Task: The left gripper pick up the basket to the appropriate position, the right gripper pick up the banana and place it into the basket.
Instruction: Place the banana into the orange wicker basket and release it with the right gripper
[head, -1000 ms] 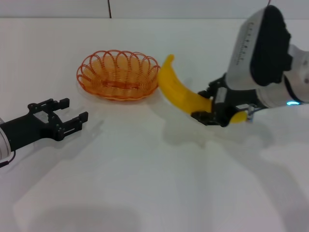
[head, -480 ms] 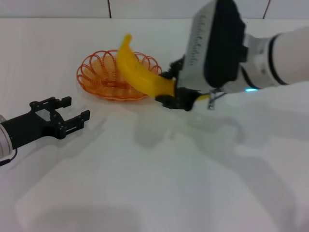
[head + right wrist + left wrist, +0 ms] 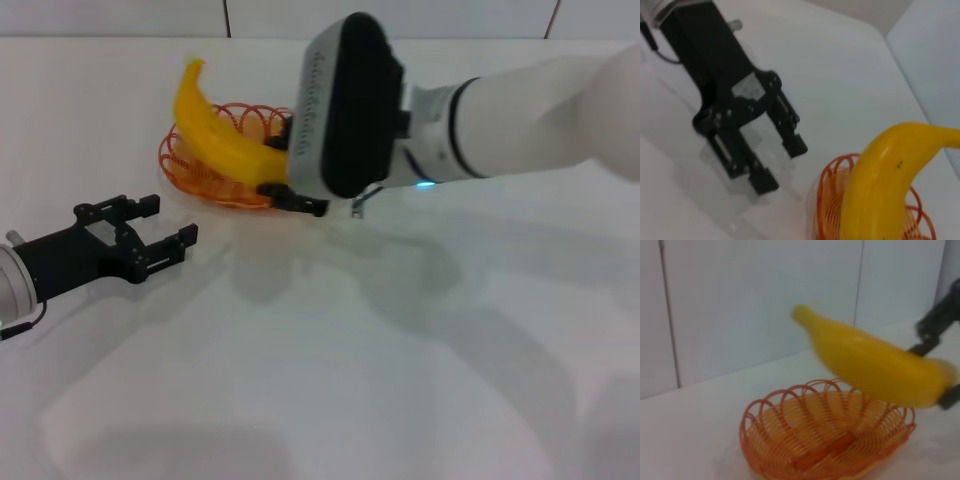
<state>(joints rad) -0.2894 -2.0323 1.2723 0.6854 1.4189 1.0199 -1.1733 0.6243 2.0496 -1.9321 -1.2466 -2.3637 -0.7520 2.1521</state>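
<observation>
My right gripper is to let go of the banana across the middle of the orange wicker basket [image 3: 232,157] [image 3: 871,222], so that it spans the basket from rim to rim.
The orange wicker basket [image 3: 200,175] sits on the white table at the back left, also seen in the left wrist view [image 3: 810,445] and the right wrist view [image 3: 832,210]. My right gripper [image 3: 290,190] is shut on the yellow banana [image 3: 215,135] and holds it in the air over the basket, its free end pointing up and away. The banana [image 3: 875,367] hangs above the basket's bowl; it fills the near side of the right wrist view [image 3: 880,190]. My left gripper [image 3: 155,228] hovers open above the table in front of the basket, apart from it [image 3: 770,160].
A white tiled wall [image 3: 755,305] rises behind the basket. The white table [image 3: 330,380] stretches bare in front of and to the right of the arms.
My right arm has swung left, carrying the banana from right of the basket to above it. The left gripper has crept slightly toward the basket.
</observation>
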